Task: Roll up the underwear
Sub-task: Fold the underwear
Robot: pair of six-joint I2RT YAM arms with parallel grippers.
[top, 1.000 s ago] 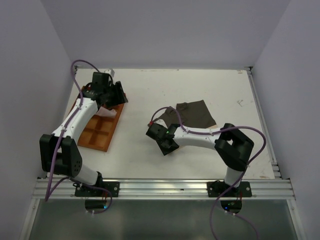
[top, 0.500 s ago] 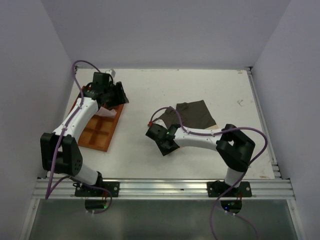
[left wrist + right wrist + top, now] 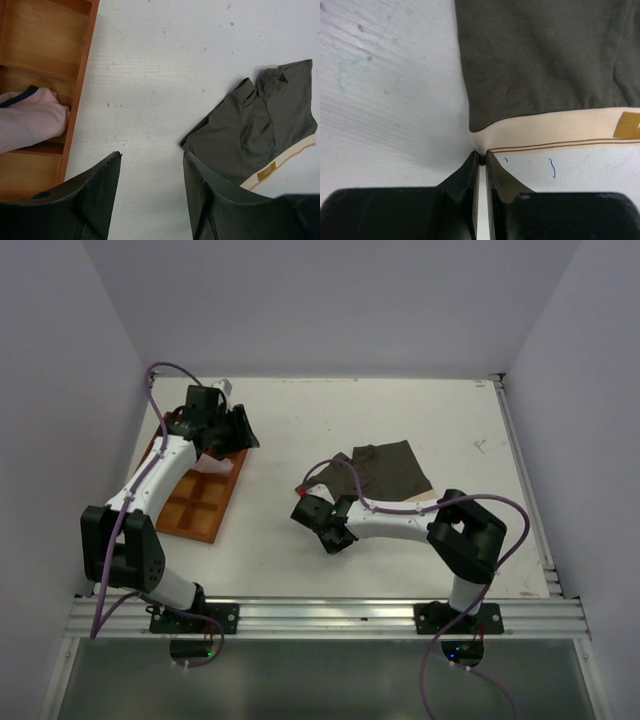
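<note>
The underwear's corner [image 3: 299, 487] [image 3: 183, 143] nearest the wooden tray, away from the tan waistband, is next for my left gripper, which should go there and close on it.
The underwear [image 3: 395, 468] lies flat on the white table, dark brownish-grey, and my right arm crosses its near edge. It also shows in the left wrist view [image 3: 255, 135]. In the right wrist view the underwear [image 3: 540, 55] fills the top, with its tan waistband [image 3: 555, 130] along the lower edge. My right gripper [image 3: 481, 156] is shut, its tips pinching the waistband's left corner at table level. In the top view the right gripper [image 3: 322, 515] sits at the garment's near edge. My left gripper [image 3: 152, 155] is open and empty above bare table, by the tray, also seen from above [image 3: 240, 430].
An orange-brown wooden tray [image 3: 195, 510] with compartments lies at the left. A pale pink cloth [image 3: 30, 120] sits in one compartment. Walls close in the table on three sides. A metal rail runs along the near edge [image 3: 320, 615].
My right gripper has shifted slightly toward me at the waistband corner. The left arm has barely moved.
</note>
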